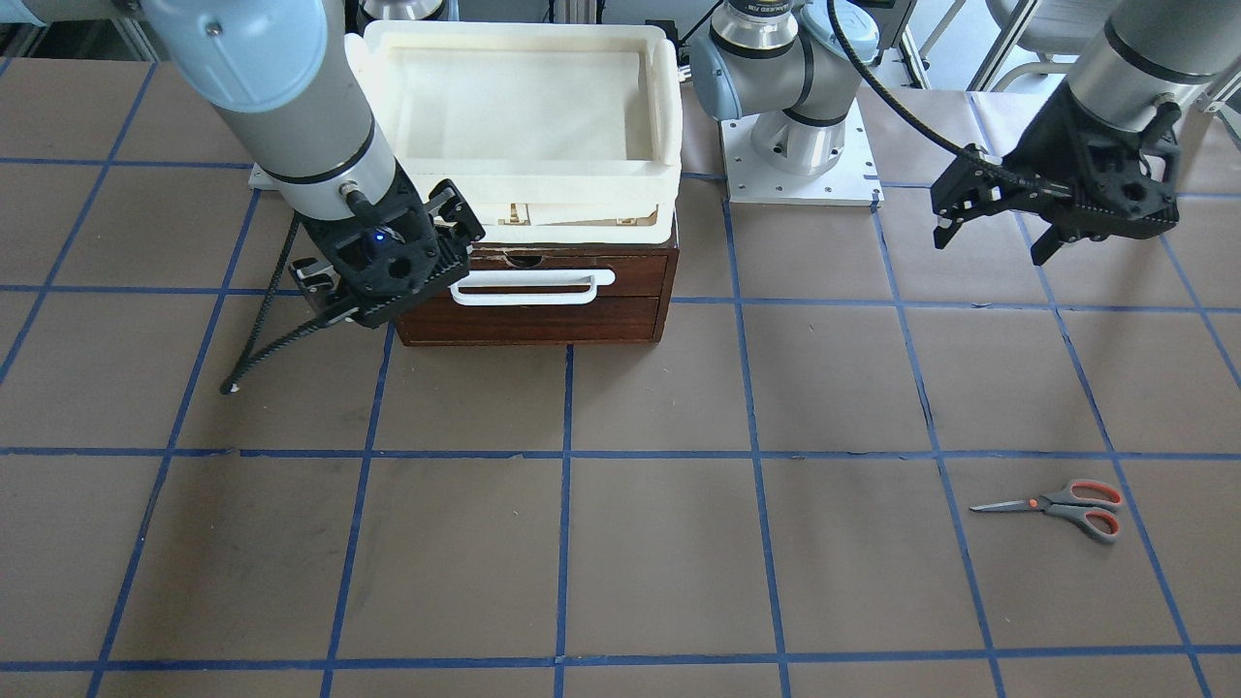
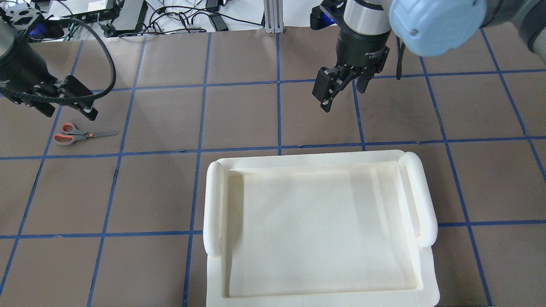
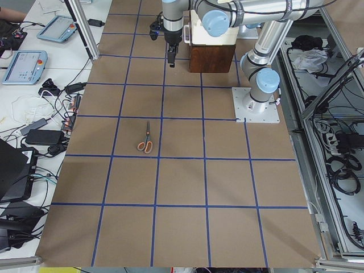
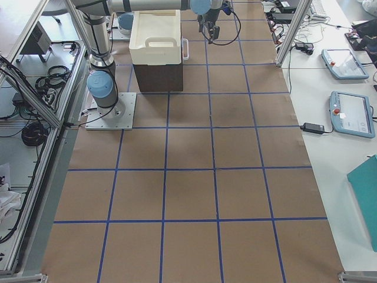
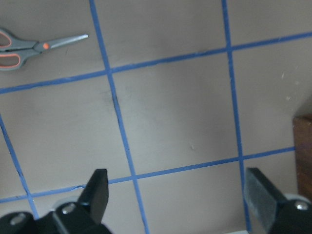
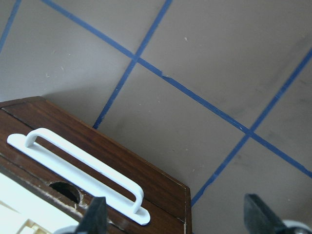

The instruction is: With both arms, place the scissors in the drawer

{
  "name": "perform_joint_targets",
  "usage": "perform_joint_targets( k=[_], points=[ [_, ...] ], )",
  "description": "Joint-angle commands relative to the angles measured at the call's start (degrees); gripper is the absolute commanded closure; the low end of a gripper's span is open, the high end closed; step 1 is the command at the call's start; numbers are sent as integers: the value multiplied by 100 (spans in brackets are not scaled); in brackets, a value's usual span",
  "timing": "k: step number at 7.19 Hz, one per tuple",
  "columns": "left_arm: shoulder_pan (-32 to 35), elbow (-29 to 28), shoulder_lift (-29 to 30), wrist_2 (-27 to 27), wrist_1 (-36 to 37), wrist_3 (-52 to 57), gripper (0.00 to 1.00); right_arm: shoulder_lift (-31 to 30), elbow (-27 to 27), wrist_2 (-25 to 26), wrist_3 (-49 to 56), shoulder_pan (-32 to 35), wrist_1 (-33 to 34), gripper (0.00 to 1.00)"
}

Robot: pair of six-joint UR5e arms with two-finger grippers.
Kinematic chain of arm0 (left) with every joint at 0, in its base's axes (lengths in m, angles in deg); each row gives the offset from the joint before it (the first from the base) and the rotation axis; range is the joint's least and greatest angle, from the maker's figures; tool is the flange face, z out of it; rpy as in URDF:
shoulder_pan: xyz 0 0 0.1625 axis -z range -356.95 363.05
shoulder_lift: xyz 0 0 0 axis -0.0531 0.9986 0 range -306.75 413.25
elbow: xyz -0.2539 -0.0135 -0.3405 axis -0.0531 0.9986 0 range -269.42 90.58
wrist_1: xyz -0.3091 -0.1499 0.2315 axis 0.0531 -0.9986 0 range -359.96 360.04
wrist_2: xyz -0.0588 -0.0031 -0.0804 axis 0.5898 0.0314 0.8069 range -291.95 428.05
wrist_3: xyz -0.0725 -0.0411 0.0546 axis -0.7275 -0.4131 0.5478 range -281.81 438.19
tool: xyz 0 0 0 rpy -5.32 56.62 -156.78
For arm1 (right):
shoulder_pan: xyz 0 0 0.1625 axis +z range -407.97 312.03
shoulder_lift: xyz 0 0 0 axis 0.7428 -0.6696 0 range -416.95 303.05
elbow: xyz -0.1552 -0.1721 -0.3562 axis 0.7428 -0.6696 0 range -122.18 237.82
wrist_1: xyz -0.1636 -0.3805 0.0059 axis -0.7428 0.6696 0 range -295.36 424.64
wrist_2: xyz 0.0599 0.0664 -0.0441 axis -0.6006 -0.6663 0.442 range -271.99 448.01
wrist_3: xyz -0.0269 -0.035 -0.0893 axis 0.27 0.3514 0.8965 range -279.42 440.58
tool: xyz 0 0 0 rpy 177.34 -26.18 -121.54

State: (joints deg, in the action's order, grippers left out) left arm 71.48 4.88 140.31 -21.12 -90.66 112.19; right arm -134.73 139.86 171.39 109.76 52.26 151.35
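Observation:
Next, my right gripper should go to the middle of the drawer's white bar handle [image 1: 525, 299] [image 6: 91, 162], below the dark hole, and hook one finger behind the bar to pull the drawer open.
The scissors [image 1: 1062, 506] lie flat on the brown table, grey handles lined orange, blades shut; they also show in the overhead view [image 2: 76, 134] and the left wrist view [image 5: 29, 47]. The dark brown drawer [image 1: 543, 276] is closed, with its white bar handle [image 1: 533, 287] facing away from the robot. My left gripper [image 1: 989, 247] [image 2: 68, 111] hangs open and empty above the table, a short way robot-side of the scissors. My right gripper [image 1: 388, 271] is open and empty, hovering just in front of the drawer at one end of the handle [image 6: 83, 170].
A cream-white plastic tray [image 1: 669, 126] sits on top of the drawer box and hides it in the overhead view [image 2: 213, 204]. The left arm's base plate [image 1: 800, 179] stands beside the box. Blue tape lines grid the table.

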Motion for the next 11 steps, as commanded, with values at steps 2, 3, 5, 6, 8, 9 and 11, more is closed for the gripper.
perform_joint_targets(
  k=[2, 3, 5, 6, 8, 9, 11],
  points=[
    [-1181, 116, 1020, -484, 1067, 2910, 0, 622, 57, -489, 2383, 339, -93, 0],
    [-1366, 107, 1302, -488, 1403, 3825, 0, 763, 119, -481, 3522, 331, -119, 0],
    [-1560, 115, 2118, -496, 2386, 5810, 0, 931, 146, -524, 4776, 348, -67, 1],
    [-1578, 107, 2523, -496, 2530, 6081, 0, 958, 154, -533, 4886, 400, -67, 3],
    [-1570, 98, 3113, -383, 3581, 7604, 0, 1027, 216, -271, 5288, 778, 47, 22],
    [-1570, 89, 3229, 1, 3612, 7717, 0, 1063, 233, -174, 5369, 779, 117, 27],
    [-1552, -24, 3335, 118, 3630, 7875, 10, 1037, 234, 2, 5361, 770, 12, 26]
  ],
)
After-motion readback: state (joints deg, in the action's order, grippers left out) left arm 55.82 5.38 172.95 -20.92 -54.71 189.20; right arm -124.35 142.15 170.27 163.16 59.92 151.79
